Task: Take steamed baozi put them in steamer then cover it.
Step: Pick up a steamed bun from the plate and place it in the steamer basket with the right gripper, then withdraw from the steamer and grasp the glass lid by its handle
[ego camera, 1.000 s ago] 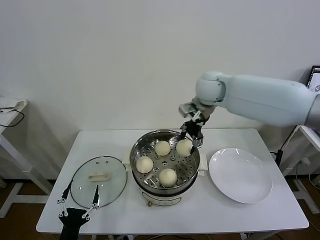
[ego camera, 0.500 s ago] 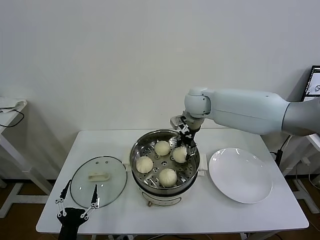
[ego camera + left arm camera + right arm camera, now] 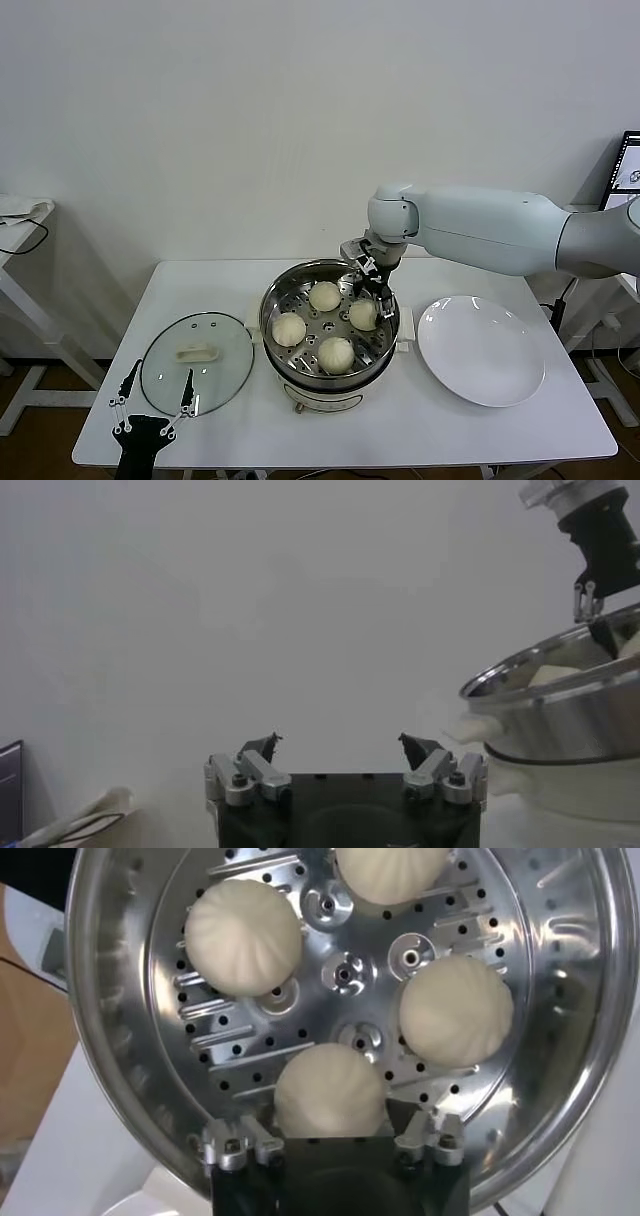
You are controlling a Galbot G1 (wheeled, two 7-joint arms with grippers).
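Note:
Next, I move my left gripper to the glass cover's white handle (image 3: 192, 354) and close it there, because the baozi in the steamer need to be covered.
Four cream-white baozi lie on the perforated tray of the steel steamer (image 3: 266, 312): one at the back (image 3: 324, 295), one at the left (image 3: 289, 328), one at the front (image 3: 336, 353) and one at the right (image 3: 363, 314). My right gripper (image 3: 375, 287) hangs over the steamer's right rear, open, just above the right baozi. In the right wrist view that baozi (image 3: 330, 1088) rests on the tray between my right gripper's (image 3: 332, 1123) spread jaws. The glass cover (image 3: 225, 350) lies flat on the table left of the steamer. My left gripper (image 3: 163, 372) is open at the cover's front edge.
An empty white plate (image 3: 482, 348) lies right of the steamer. The left wrist view shows my left gripper (image 3: 340, 742), the steamer's side (image 3: 560, 710) and the right gripper (image 3: 600, 550) above it. The table's front edge is near the left gripper.
My right gripper came down from the steamer's back right rim with a baozi. That baozi now rests on the tray and the jaws stand spread. The left arm barely moved.

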